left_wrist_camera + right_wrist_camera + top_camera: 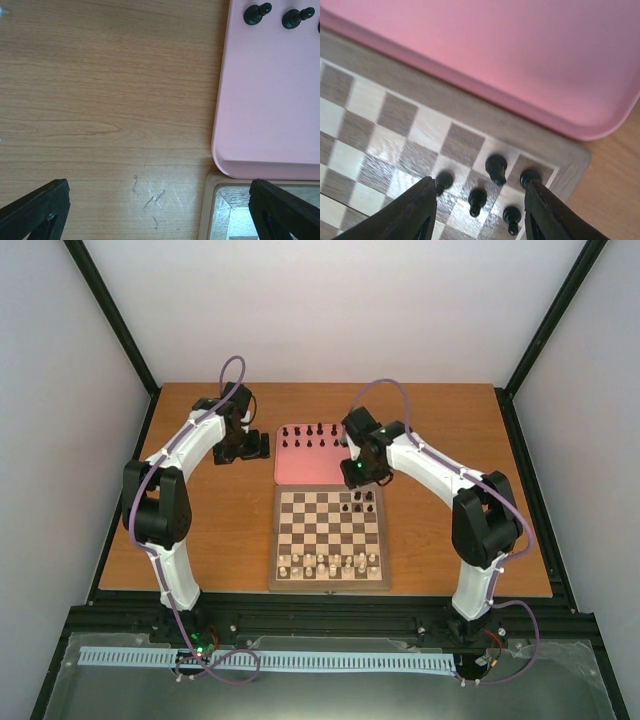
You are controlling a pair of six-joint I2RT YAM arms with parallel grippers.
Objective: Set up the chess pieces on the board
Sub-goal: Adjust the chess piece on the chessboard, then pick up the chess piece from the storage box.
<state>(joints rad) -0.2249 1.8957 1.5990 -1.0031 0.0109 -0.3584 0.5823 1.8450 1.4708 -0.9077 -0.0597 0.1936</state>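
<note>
The end black piece nearest my right arm in the pink tray's far row (344,430) is the next piece that my right gripper will go to and close on.
The board (276,540) lies in the middle of the table. Several black chess pieces (358,502) stand at its far right corner. More black pieces (315,430) line the far edge of the pink tray (305,470). My right gripper (357,475) hovers over that corner. In the right wrist view it (481,184) is open, with a taller piece (496,167) and pawns (477,200) standing free on the squares between its fingers. My left gripper (159,187) is wide open over bare table, left of the tray (270,100). Two black pieces (256,12) stand on the tray there.
Cream pieces (330,562) fill the board's two near rows. The tray's near edge (520,60) touches the board's far border (470,107). The board's corner (212,210) shows under my left gripper's right finger. Wooden table (200,530) lies left and right of the board.
</note>
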